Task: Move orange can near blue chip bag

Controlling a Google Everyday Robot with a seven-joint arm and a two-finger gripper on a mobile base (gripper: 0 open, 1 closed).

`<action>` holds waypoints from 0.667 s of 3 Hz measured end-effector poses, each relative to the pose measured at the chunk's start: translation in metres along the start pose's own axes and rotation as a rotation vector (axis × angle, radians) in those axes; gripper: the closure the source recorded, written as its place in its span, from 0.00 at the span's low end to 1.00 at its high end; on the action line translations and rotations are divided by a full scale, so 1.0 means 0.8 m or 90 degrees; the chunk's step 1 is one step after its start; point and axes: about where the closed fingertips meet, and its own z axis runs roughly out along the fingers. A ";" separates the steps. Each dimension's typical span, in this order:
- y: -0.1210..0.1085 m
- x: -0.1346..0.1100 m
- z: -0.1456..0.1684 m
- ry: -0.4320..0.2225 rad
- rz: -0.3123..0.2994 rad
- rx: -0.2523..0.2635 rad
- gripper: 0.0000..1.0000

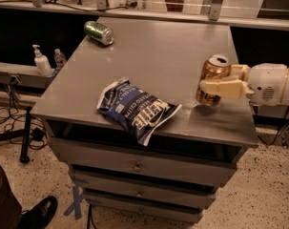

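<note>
The robot's gripper should release the orange can on the bare table (190,125) just to the right of the blue chip bag, near the front edge.
The orange can (213,68) stands upright at the right side of the grey table (172,51), its base at or just above the surface. My gripper (207,80) reaches in from the right and is shut on the can, with one cream finger (224,88) across its front. The blue chip bag (136,109) lies flat near the table's front edge, left of the can, with a gap of bare table between them.
A green can (98,32) lies on its side at the table's far left corner. Drawers (137,166) sit below the tabletop. A soap dispenser (40,61) stands on a low shelf at left. A person's shoe (39,213) is at bottom left.
</note>
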 end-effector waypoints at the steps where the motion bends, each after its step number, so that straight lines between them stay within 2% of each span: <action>1: 0.026 0.014 0.003 0.005 0.004 -0.025 1.00; 2: 0.051 0.025 0.017 0.003 0.014 -0.057 1.00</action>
